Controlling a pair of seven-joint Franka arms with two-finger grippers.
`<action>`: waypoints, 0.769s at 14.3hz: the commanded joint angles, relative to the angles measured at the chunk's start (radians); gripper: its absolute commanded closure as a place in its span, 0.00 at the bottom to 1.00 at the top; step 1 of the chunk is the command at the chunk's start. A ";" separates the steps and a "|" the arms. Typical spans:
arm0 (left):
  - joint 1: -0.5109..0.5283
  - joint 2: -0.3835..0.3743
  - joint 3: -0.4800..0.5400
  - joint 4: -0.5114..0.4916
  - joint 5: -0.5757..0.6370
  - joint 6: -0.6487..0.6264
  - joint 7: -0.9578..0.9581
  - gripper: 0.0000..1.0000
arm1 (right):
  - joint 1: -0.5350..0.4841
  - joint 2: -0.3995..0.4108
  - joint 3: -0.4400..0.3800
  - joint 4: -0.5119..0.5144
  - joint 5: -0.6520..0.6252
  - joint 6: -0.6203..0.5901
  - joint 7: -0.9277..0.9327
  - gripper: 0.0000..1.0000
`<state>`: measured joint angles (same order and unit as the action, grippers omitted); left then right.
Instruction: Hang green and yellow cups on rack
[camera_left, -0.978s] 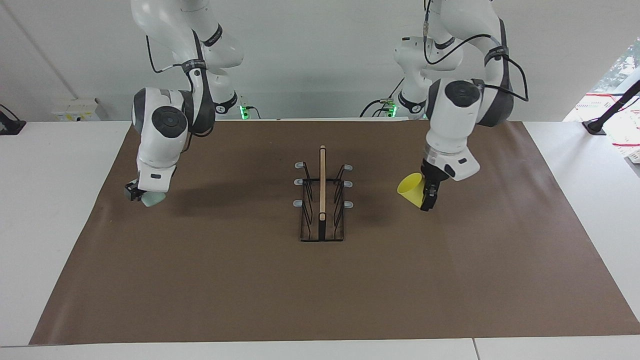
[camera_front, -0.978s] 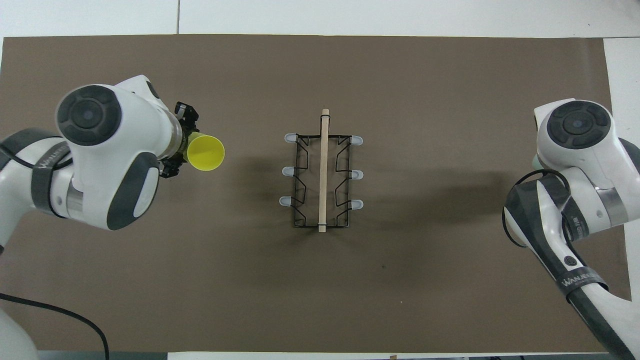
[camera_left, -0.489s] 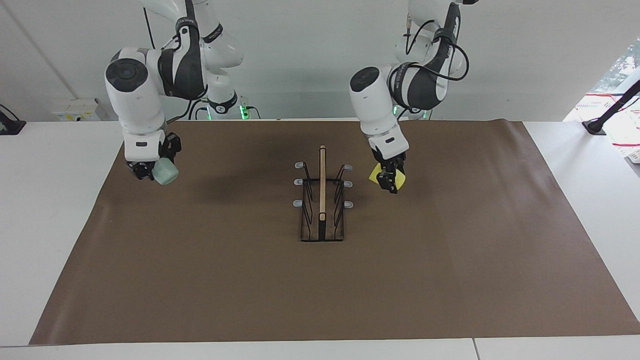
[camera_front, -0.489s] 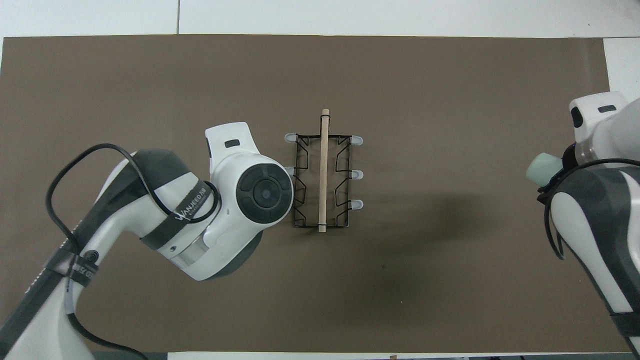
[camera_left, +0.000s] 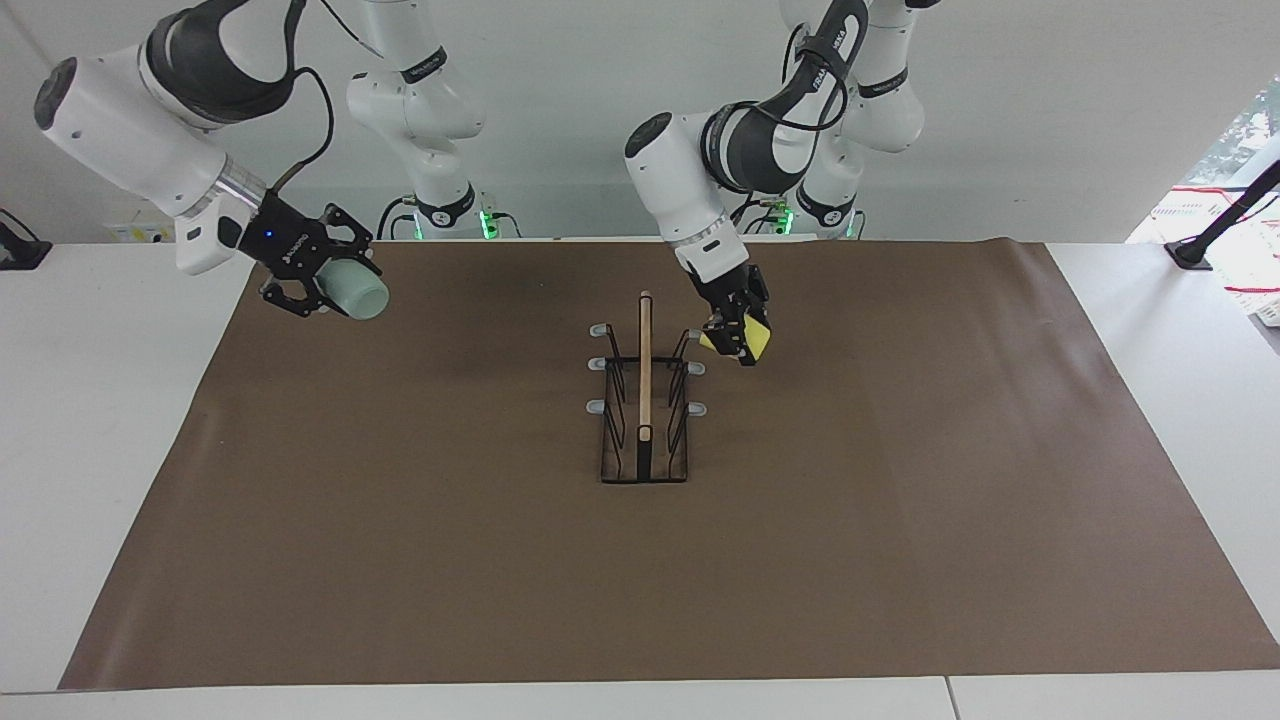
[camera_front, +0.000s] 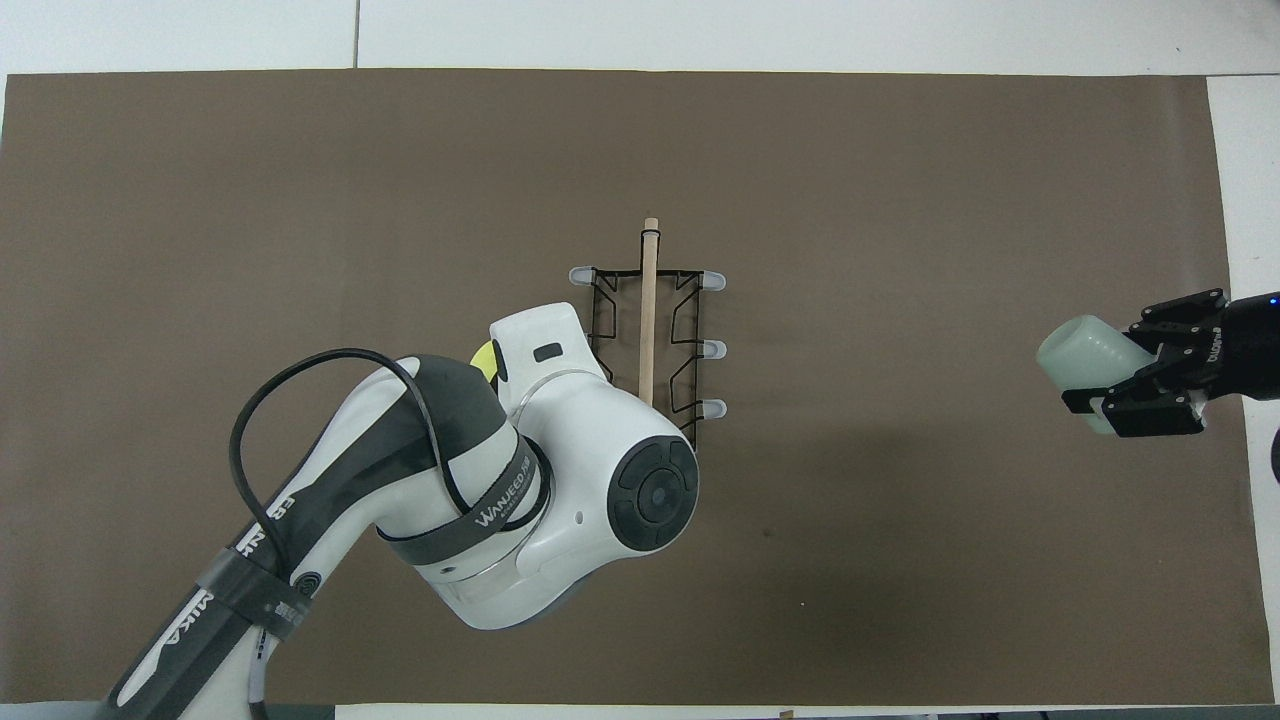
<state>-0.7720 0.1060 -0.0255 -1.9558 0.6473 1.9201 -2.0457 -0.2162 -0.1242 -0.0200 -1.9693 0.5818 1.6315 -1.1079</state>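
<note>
I need to let go of the yellow cup with my left gripper on the rack's peg (camera_front: 583, 409) nearest to the robots, on that gripper's side.
The black wire rack (camera_left: 645, 405) with its wooden bar stands mid-mat; it also shows in the overhead view (camera_front: 647, 345), partly covered by the left arm. My left gripper (camera_left: 741, 344) is shut on the yellow cup (camera_left: 758, 343), held up against the rack's prongs nearest to the robots on the left arm's side. I cannot tell if cup and prong touch. In the overhead view only a sliver of the yellow cup (camera_front: 483, 358) shows. My right gripper (camera_left: 322, 291) is shut on the green cup (camera_left: 360, 291), held sideways over the mat's edge at the right arm's end; the overhead view shows the gripper (camera_front: 1125, 375) and cup (camera_front: 1080, 355) too.
A brown mat (camera_left: 900, 550) covers most of the white table (camera_left: 110, 400). All six grey-tipped prongs of the rack are bare.
The left arm has swung the yellow cup from the left arm's end of the mat in to the rack. The right arm has raised the green cup and turned it sideways.
</note>
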 joint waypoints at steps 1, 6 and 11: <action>-0.056 -0.023 0.015 -0.009 0.022 -0.042 -0.019 1.00 | -0.058 -0.037 0.005 -0.063 0.198 -0.038 -0.087 1.00; -0.111 -0.025 0.015 0.011 0.022 -0.078 -0.067 1.00 | -0.113 -0.063 0.003 -0.193 0.525 -0.075 -0.223 1.00; -0.141 -0.026 -0.001 0.029 0.006 -0.069 -0.099 1.00 | -0.112 -0.064 0.005 -0.415 0.832 -0.090 -0.505 1.00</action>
<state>-0.8910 0.0994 -0.0254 -1.9295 0.6650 1.8695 -2.1313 -0.3222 -0.1568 -0.0215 -2.2734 1.3083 1.5488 -1.5063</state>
